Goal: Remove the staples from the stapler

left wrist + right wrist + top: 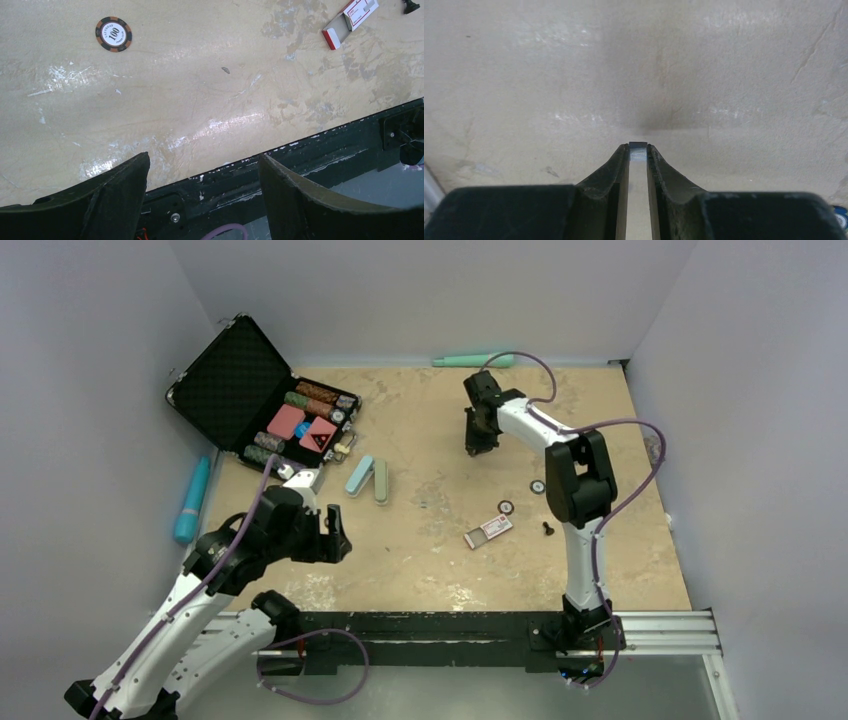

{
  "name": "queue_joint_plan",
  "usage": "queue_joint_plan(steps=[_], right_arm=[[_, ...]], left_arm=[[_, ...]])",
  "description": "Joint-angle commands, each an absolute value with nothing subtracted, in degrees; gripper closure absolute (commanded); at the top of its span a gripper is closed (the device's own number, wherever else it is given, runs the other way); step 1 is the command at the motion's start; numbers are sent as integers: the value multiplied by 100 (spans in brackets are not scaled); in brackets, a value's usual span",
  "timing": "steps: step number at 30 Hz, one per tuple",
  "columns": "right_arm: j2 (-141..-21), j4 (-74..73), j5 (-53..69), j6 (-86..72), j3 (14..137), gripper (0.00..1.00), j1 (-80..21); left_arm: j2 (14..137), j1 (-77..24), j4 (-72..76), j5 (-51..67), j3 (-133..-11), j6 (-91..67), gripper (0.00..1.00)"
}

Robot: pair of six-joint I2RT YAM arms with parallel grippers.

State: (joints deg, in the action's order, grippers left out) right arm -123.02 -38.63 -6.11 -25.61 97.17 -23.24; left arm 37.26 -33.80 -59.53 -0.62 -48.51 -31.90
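Note:
I will release the staple strip with my right gripper in the open grey end of the red-and-white staple box (479, 537).
Two staplers lie on the table, a pale blue one beside a green one, just right of the chip case. My right gripper (476, 446) points down over the far middle of the table, well right of the staplers. In the right wrist view it (638, 147) is shut on a small metallic strip of staples (638, 152) held at the fingertips above bare table. My left gripper (336, 536) is open and empty, near the table's front edge below the staplers. In the left wrist view it (202, 162) hangs over the black base rail.
An open black case (235, 380) of poker chips stands at the back left. A red-and-white staple box (488, 531) (350, 15), loose chips (506, 507) (113, 33) and a small black piece (547, 528) lie mid-table. A teal tube (192, 498) lies left, a mint one (473, 360) at the back.

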Motion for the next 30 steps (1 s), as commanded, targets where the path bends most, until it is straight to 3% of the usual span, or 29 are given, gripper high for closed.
queue_joint_plan(steps=[1, 7, 13, 18, 30], right_arm=[[-11793, -3885, -165, -2642, 10177, 81, -2340], [-11531, -3925, 509, -2821, 10615, 83, -2338], [-11074, -3755, 1490, -3025, 10553, 93, -2330], [-10373, -3468, 1922, -3240, 9718, 100, -2331], [-8706, -3110, 2602, -3327, 7839, 100, -2337]], left_arm=[[3646, -3355, -5827, -26, -4843, -3142, 18], [3611, -3351, -5824, -26, -4836, -3146, 18], [3595, -3353, -5827, -34, -4841, -3153, 19], [3547, -3349, -5836, -51, -4826, -3164, 19], [3488, -3353, -5844, -79, -4811, -3180, 20]])
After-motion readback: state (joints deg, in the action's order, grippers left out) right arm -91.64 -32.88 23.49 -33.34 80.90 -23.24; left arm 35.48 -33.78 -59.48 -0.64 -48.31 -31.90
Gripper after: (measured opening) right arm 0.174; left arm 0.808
